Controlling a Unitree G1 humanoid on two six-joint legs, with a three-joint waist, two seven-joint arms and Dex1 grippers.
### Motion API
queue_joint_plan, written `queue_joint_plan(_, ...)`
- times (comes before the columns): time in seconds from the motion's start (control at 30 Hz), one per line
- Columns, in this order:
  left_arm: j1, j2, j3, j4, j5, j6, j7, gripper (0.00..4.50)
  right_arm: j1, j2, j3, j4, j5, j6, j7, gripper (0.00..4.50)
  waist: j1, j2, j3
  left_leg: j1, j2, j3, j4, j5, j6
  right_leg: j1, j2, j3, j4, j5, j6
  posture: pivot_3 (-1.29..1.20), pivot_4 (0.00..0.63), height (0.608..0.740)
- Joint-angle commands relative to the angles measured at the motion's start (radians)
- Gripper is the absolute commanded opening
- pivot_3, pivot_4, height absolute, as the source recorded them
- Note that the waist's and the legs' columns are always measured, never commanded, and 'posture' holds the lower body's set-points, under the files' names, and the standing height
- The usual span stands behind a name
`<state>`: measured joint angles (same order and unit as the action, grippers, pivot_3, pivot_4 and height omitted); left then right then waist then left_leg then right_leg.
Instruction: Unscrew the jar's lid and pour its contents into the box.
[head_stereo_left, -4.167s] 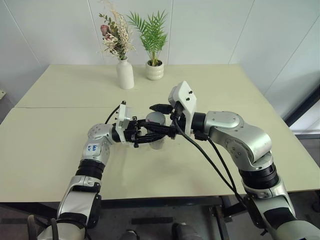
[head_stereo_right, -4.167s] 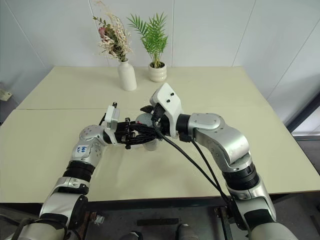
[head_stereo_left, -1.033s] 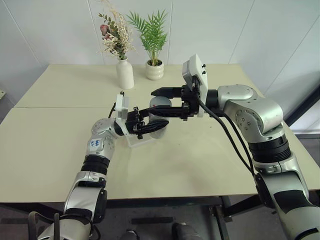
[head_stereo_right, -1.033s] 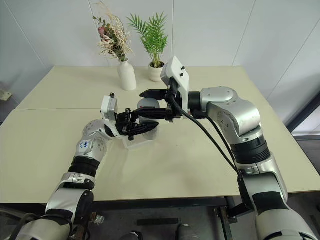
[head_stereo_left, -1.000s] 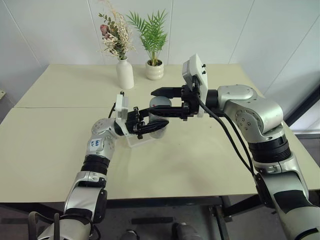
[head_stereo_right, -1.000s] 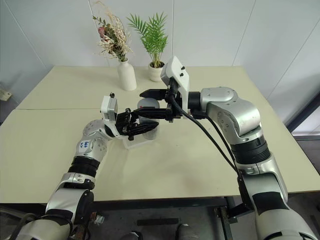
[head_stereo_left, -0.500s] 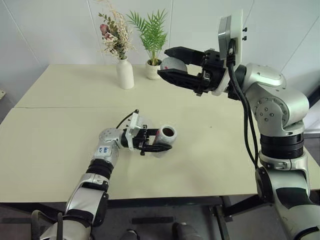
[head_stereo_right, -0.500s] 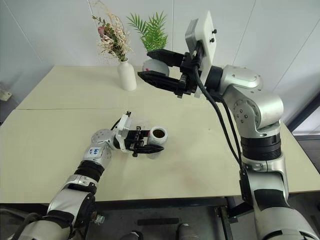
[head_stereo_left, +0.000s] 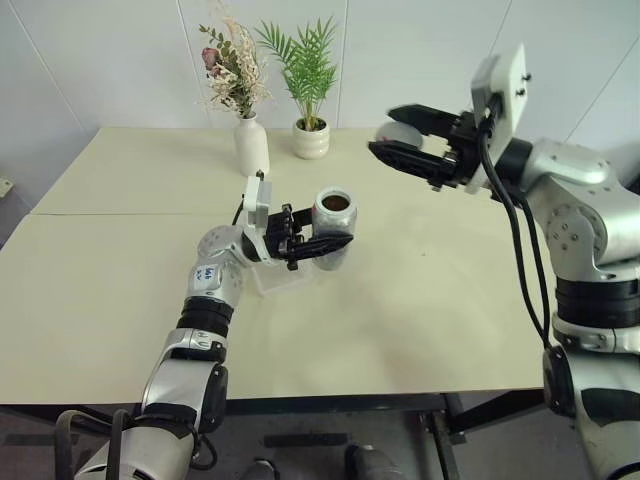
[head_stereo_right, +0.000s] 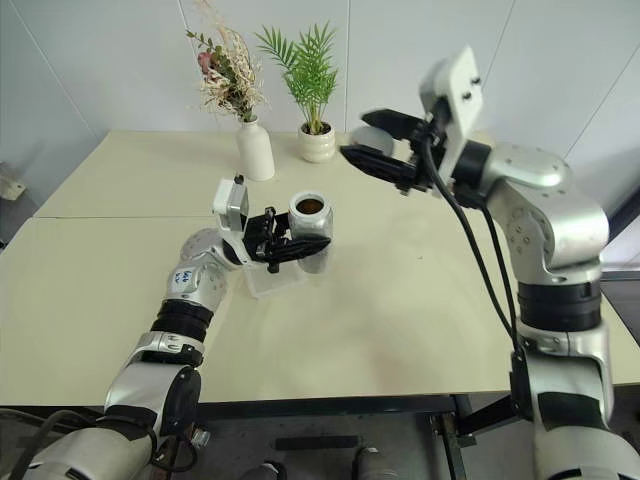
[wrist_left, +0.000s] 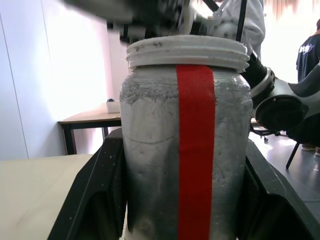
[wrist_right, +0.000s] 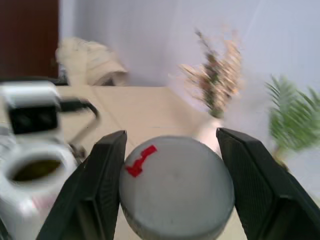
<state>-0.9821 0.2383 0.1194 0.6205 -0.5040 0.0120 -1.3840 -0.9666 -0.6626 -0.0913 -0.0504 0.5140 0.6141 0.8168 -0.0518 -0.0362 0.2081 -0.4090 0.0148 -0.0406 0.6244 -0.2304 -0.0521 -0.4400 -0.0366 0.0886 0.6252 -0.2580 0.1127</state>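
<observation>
Next, my right gripper sets the lid down on the bare front table, on its own side of the clear box (head_stereo_left: 405, 292). The lid is now raised beside the jar.
The jar (head_stereo_left: 334, 222), silver-grey with a red stripe, is held upright above the table with my left gripper (head_stereo_left: 336, 241) shut on its body. Its mouth has no cover, and dark contents (head_stereo_left: 337, 202) show inside. In the left wrist view the jar (wrist_left: 187, 140) stands between both fingers (wrist_left: 95, 200). Below the jar and to its left, the clear box (head_stereo_left: 280, 280) lies on the table. My right gripper (head_stereo_left: 386, 130) is raised to the jar's right, shut on the round grey lid (head_stereo_left: 400, 133). The right wrist view shows the lid (wrist_right: 177, 187) with a red mark between the fingers (wrist_right: 97, 190).
A white vase (head_stereo_left: 250, 147) of dried flowers and a potted palm (head_stereo_left: 310, 140) stand at the back of the beige table (head_stereo_left: 420, 300). A person (wrist_left: 307, 55) stands in the background of the left wrist view.
The right gripper has taken the lid off the jar and carried it up and away to the right. The left gripper dipped low with the jar tilted, then brought it back up, upright.
</observation>
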Motion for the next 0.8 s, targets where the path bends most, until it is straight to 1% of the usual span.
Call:
queue_joint_plan(0.03, -0.011, 0.054, 0.043, -0.071, -0.024, 0.028, 0.045, 2.24, 0.099, -0.050, -0.055, -0.095, -0.025, 0.029, -0.060, 2.56, -0.002, 0.000, 0.000, 0.000, 0.000, 0.000, 0.000, 0.000, 0.000, 0.000, 0.000, 0.000, 0.000, 0.000, 0.000, 0.00, 0.150, 0.740)
queue_joint_plan(0.13, -0.018, 0.089, 0.065, -0.073, -0.020, 0.043, 0.083, 2.24, 0.200, -0.076, -0.035, -0.143, -0.073, 0.047, -0.101, 2.56, -0.004, 0.000, 0.000, 0.001, 0.000, 0.001, -0.001, 0.000, 0.000, 0.000, 0.000, 0.001, 0.001, 0.000, 0.000, 0.00, 0.150, 0.740)
queue_joint_plan(0.17, -0.019, 0.101, 0.070, -0.071, -0.019, 0.044, 0.091, 2.24, 0.232, -0.068, -0.039, -0.164, -0.070, 0.054, -0.113, 2.56, -0.004, 0.000, 0.000, 0.001, 0.000, 0.001, -0.001, 0.000, 0.000, 0.000, 0.000, 0.001, 0.001, 0.000, 0.000, 0.00, 0.150, 0.740)
queue_joint_plan(0.27, -0.016, 0.149, 0.093, -0.046, -0.005, 0.042, 0.121, 2.24, 0.354, -0.024, -0.006, -0.210, -0.105, 0.058, -0.175, 2.56, -0.004, 0.000, 0.000, 0.002, 0.000, 0.001, -0.001, 0.000, 0.000, 0.000, 0.001, 0.001, 0.001, 0.000, 0.000, 0.00, 0.150, 0.740)
queue_joint_plan(0.33, -0.008, 0.180, 0.095, -0.030, 0.009, 0.031, 0.132, 2.24, 0.414, 0.030, 0.014, -0.203, -0.146, 0.015, -0.229, 2.56, -0.006, 0.000, 0.000, 0.002, 0.001, 0.001, 0.000, 0.000, 0.000, 0.001, 0.002, 0.002, 0.001, 0.000, 0.000, 0.00, 0.150, 0.740)
queue_joint_plan(0.47, 0.019, 0.225, 0.109, -0.013, 0.025, 0.030, 0.177, 2.24, 0.477, 0.134, 0.040, -0.140, -0.191, -0.024, -0.303, 2.56, -0.004, 0.000, 0.000, 0.002, 0.001, 0.002, 0.000, 0.000, 0.000, 0.001, 0.003, 0.003, 0.002, 0.000, 0.000, 0.00, 0.150, 0.740)
queue_joint_plan(0.57, 0.052, 0.252, 0.132, -0.004, 0.038, 0.020, 0.230, 2.24, 0.522, 0.206, 0.064, -0.060, -0.228, -0.097, -0.330, 2.56, -0.003, 0.000, 0.000, 0.002, 0.001, 0.002, 0.001, 0.000, 0.000, 0.001, 0.003, 0.003, 0.002, 0.000, 0.000, 0.00, 0.150, 0.740)
queue_joint_plan(0.67, 0.083, 0.271, 0.144, -0.012, 0.033, 0.029, 0.252, 2.24, 0.529, 0.240, 0.070, 0.008, -0.256, -0.136, -0.347, 2.56, -0.003, 0.000, 0.000, 0.002, 0.001, 0.002, 0.001, 0.000, 0.000, 0.001, 0.003, 0.003, 0.002, 0.000, 0.000, 0.00, 0.150, 0.740)
queue_joint_plan(0.8, 0.149, 0.316, 0.161, -0.058, 0.016, 0.058, 0.241, 2.24, 0.541, 0.271, 0.066, 0.088, -0.283, -0.179, -0.368, 2.56, -0.005, 0.000, 0.000, 0.002, 0.001, 0.002, 0.001, 0.000, 0.000, 0.001, 0.003, 0.003, 0.002, 0.000, 0.000, 0.00, 0.150, 0.740)
